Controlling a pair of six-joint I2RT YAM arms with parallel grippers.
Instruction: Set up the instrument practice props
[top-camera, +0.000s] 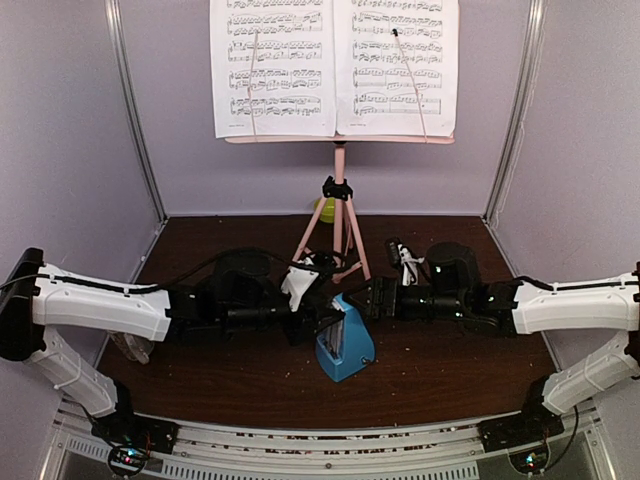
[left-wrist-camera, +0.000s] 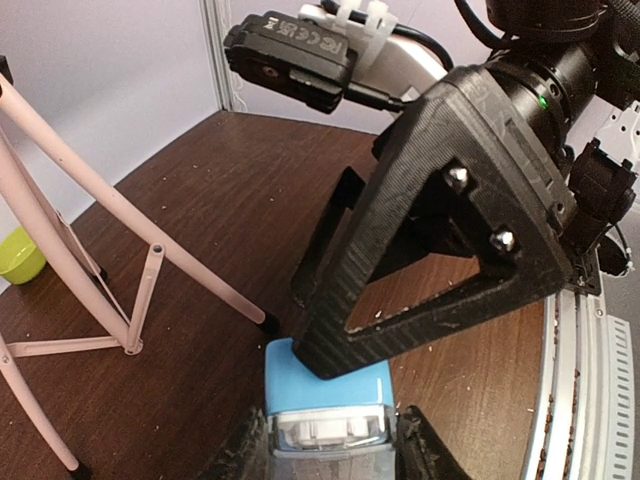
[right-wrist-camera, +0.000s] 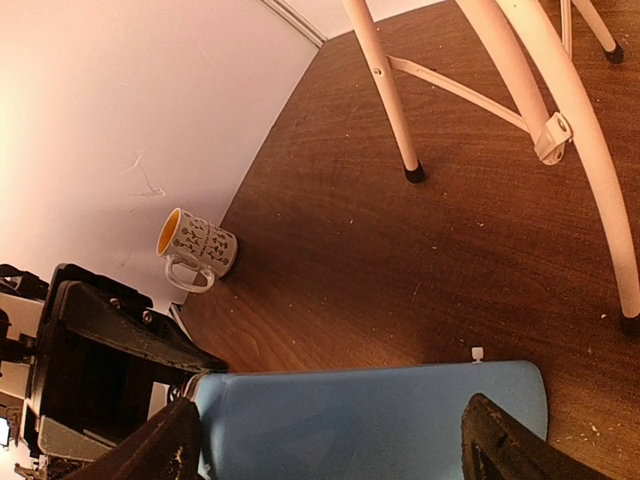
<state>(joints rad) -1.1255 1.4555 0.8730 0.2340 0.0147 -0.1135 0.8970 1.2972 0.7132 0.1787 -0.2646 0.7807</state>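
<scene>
I need to use my left gripper to put the metronome's clear cover down on the table (top-camera: 232, 325) between the cream mug and the blue metronome.
The pink tripod music stand (top-camera: 340, 190) stands at the back centre, with two white sheet-music pages (top-camera: 272, 65) (top-camera: 395, 60) side by side on its desk. The small blue metronome (top-camera: 345, 345) stands on the table in front of it. My left gripper (top-camera: 318, 325) is shut on the metronome's (left-wrist-camera: 328, 400) clear front cover, a finger against each side. My right gripper (top-camera: 362, 298) is open. Its fingers straddle the metronome's blue face (right-wrist-camera: 370, 420), and one fingertip (left-wrist-camera: 330, 355) rests on it.
A cream mug with an orange inside (right-wrist-camera: 195, 250) stands by the left wall. A lime-green bowl (left-wrist-camera: 18, 258) sits behind the stand's legs (left-wrist-camera: 100, 200), which spread close behind the metronome. The booth walls close in on three sides.
</scene>
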